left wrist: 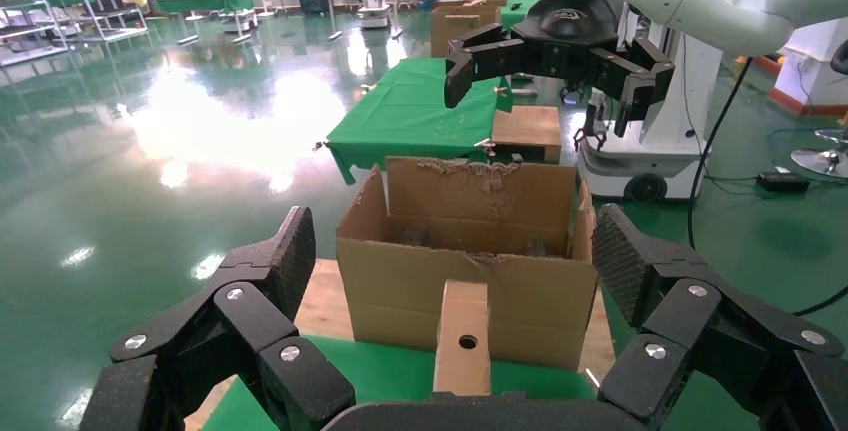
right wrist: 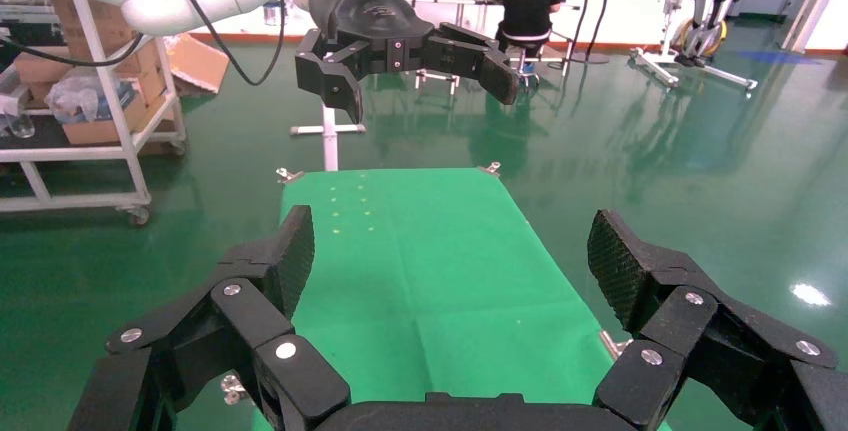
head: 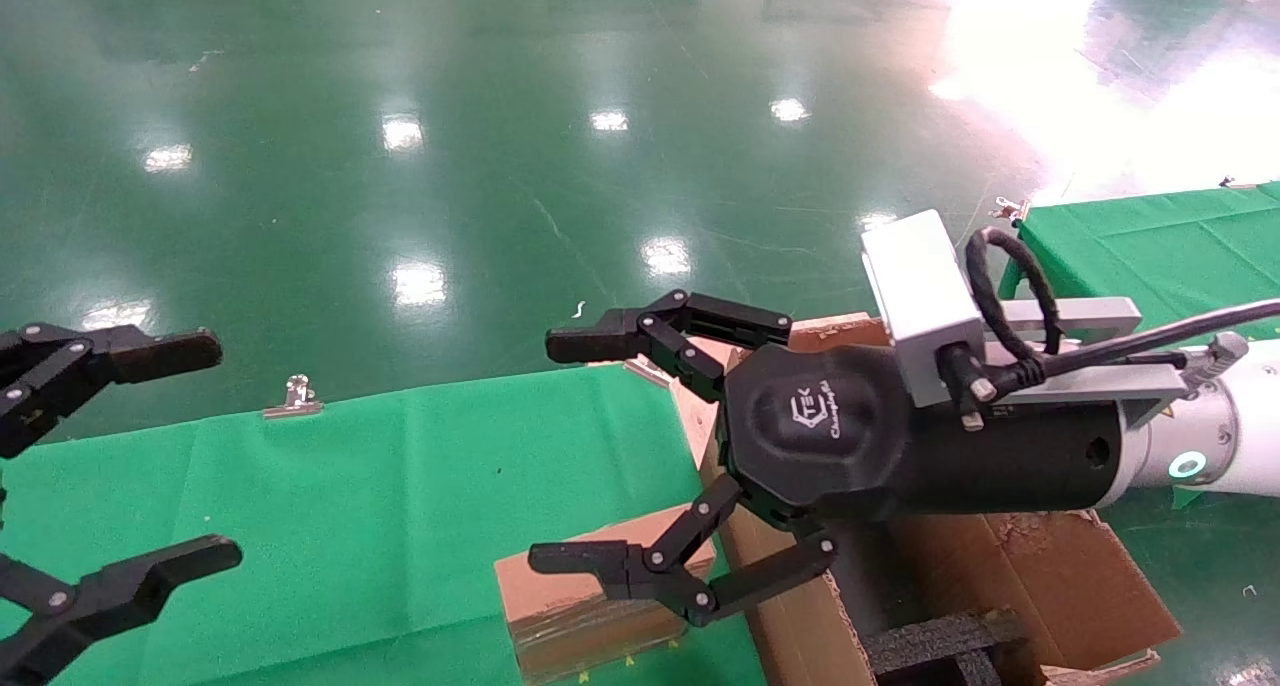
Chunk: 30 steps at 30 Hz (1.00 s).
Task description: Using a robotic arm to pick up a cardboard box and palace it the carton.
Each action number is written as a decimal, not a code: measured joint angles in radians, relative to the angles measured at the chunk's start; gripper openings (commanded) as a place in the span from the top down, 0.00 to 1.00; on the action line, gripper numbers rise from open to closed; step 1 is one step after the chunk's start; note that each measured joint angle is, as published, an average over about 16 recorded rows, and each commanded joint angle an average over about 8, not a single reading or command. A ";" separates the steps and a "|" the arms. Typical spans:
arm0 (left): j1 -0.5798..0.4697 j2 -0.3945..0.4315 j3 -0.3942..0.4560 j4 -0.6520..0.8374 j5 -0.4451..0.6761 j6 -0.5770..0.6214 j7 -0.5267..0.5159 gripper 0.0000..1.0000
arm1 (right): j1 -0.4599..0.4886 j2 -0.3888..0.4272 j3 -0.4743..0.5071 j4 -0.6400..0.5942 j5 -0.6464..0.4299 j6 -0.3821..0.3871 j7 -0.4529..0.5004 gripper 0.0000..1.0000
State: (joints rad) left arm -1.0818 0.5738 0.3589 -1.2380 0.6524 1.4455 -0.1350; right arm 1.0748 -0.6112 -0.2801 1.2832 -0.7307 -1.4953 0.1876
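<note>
Next, my right gripper needs to go to the cardboard box and grab it by the end (head: 698,549) nearest the big carton.
The small brown cardboard box (head: 585,594) lies on the green table, against the left wall of the big carton (head: 1060,576). In the left wrist view the box (left wrist: 462,339) shows its long top face with a round hole, in front of the carton (left wrist: 470,271) with its ragged flaps. My right gripper (head: 565,451), on the white robotic arm (head: 1235,436) with the green ring light, hovers open above the box and holds nothing. The right wrist view shows only green cloth between that gripper's (right wrist: 450,256) fingers. My left gripper (head: 215,451) stands open and empty at the table's left end.
The green-clothed table (head: 380,506) stretches between the two grippers, clipped at its far edge (head: 297,396). Black foam (head: 940,641) sits inside the carton. A second green table (head: 1150,241) stands at the far right. Glossy green floor lies beyond.
</note>
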 measured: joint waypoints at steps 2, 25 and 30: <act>0.000 0.000 0.000 0.000 0.000 0.000 0.000 0.00 | 0.000 0.000 0.000 0.000 0.000 0.000 0.000 0.00; 0.000 0.000 0.000 0.000 0.000 0.000 0.000 1.00 | 0.012 0.006 -0.014 0.006 -0.032 -0.007 0.003 0.00; 0.000 0.000 0.000 0.000 0.000 0.000 0.000 1.00 | 0.041 0.007 -0.046 0.016 -0.105 -0.018 0.008 0.00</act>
State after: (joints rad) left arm -1.0818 0.5738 0.3589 -1.2380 0.6524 1.4455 -0.1350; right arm 1.1162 -0.6038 -0.3262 1.2988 -0.8361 -1.5136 0.1960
